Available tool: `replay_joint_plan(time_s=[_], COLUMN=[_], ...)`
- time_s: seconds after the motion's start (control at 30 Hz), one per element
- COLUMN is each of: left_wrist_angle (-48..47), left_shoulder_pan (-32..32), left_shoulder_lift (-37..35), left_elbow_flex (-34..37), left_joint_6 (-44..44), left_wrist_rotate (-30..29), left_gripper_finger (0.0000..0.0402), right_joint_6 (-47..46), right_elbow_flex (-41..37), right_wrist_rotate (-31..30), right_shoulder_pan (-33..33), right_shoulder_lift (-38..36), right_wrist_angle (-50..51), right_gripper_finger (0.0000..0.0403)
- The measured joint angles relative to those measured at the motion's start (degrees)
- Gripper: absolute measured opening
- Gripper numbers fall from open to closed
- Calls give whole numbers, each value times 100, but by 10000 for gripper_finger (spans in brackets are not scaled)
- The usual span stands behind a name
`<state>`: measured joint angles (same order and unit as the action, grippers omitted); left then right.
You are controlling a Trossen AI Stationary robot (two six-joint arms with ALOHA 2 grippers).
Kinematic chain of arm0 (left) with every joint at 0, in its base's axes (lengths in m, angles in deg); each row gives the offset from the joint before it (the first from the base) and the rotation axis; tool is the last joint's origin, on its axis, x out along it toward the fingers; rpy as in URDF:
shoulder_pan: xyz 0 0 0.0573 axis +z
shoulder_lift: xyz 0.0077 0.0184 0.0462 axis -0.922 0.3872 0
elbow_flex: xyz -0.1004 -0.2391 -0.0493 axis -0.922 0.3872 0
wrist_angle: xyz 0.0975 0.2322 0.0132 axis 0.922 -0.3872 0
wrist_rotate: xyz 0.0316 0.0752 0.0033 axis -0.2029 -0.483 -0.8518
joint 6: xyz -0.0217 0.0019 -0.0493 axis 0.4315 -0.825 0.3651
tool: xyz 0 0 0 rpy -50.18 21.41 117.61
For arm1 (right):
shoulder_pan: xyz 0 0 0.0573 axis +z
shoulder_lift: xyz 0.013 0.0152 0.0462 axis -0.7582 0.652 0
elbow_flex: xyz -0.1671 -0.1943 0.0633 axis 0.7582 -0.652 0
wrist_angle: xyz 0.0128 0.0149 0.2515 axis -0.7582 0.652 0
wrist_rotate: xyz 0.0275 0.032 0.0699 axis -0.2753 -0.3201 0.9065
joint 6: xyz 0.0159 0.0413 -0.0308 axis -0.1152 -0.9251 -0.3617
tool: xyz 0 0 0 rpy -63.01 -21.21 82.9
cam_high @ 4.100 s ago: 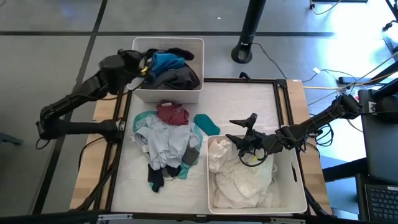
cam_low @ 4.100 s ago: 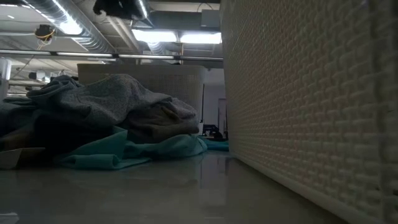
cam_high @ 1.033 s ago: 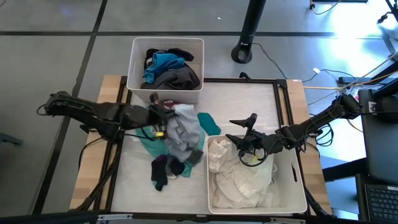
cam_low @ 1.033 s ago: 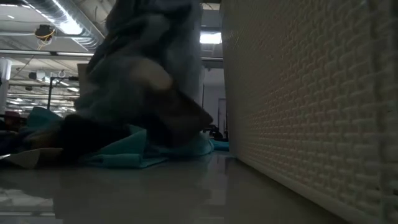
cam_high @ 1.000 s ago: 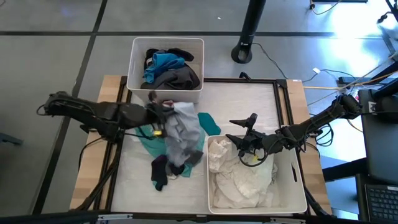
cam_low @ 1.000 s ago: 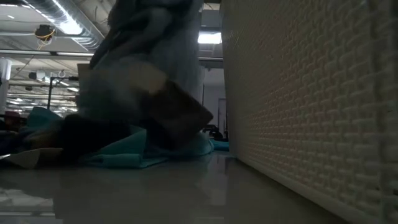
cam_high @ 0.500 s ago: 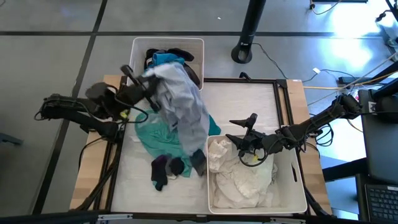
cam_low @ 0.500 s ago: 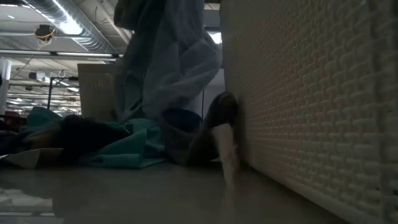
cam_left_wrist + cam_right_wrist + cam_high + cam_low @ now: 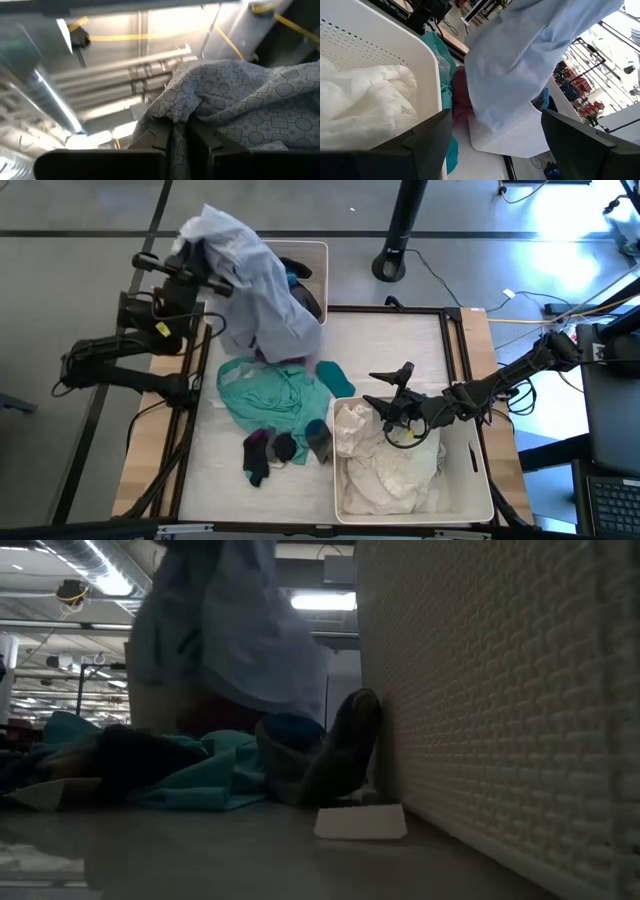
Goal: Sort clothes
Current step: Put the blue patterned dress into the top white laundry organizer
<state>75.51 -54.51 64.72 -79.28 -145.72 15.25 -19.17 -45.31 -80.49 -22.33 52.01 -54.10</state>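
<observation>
Next, my left gripper releases the grey-white patterned garment in the far bin, over the dark and blue clothes (image 9: 274,302). The garment still hangs in the air from my left gripper and first needs to be lowered into that bin.
My left gripper (image 9: 203,262) is raised above the table's far left corner, beside the far bin (image 9: 318,252). It is shut on the grey-white patterned garment (image 9: 262,290), which drapes from it across the bin toward the pile. On the table lie a teal garment (image 9: 270,395), a red garment (image 9: 462,100), a teal sock (image 9: 330,372) and dark socks (image 9: 268,450). My right gripper (image 9: 388,415) hovers open over the near right bin (image 9: 470,480), which holds white clothes (image 9: 385,465). My left gripper pinches a bunched fold of the patterned garment (image 9: 181,131) between its two fingers (image 9: 155,137); how many layers cannot be told. The fingers are tipped upward, toward the ceiling. The cloth spills over the fingers and hangs slack below them; its lower end (image 9: 285,350) reaches down by the far bin's near wall.
The far bin holds dark and blue clothes (image 9: 300,295). In the low view a dark sock (image 9: 345,740) leans against the near bin's wall (image 9: 500,690), and a small white tag (image 9: 360,822) lies on the table before it. Bare table shows at the far right (image 9: 400,340).
My left gripper has risen and swung from the pile toward the table's far left corner, tipping upward. It has kept hold of the patterned garment, which has been drawn up off the pile and now hangs across the far bin. The teal garment beneath lies uncovered.
</observation>
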Motion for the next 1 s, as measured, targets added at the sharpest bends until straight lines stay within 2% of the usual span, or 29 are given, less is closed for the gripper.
replay_joint_plan(time_s=[0.1, 0.2, 0.4, 0.53, 0.7, 0.83, 0.9, 1.0], left_wrist_angle=[1, -96, -1130, -1403, -1318, -1353, -1696, -2887], left_shoulder_pan=[468, 960, 1994, 2613, 3055, 3323, 3373, 3399], left_shoulder_lift=[153, 448, 1339, 1986, 2429, 2641, 2658, 2651], left_elbow_flex=[-262, -666, -1844, -2552, -3264, -3549, -3555, -3560], left_joint_6=[439, 868, 1566, 1831, 2495, 3025, 3202, 3328], left_wrist_rotate=[573, 840, 1120, 1127, 1165, 1616, 1616, 1517], left_gripper_finger=[30, 27, 23, 27, 23, 25, 28, 29], right_joint_6=[0, 0, -2, -2, -2, -87, -144, -153], right_elbow_flex=[0, 0, -2, -2, -2, -2, -2, -2], right_wrist_rotate=[-8, -37, -159, -168, -185, -196, -199, -199], right_shoulder_pan=[0, -2, -2, -2, -2, -2, -2, -2], right_shoulder_lift=[0, 0, 2, 2, 2, 2, 2, 2], right_wrist_angle=[-9, -12, -20, -20, -11, -1, 11, 13], right_gripper_finger=[310, 310, 310, 310, 310, 310, 310, 310])
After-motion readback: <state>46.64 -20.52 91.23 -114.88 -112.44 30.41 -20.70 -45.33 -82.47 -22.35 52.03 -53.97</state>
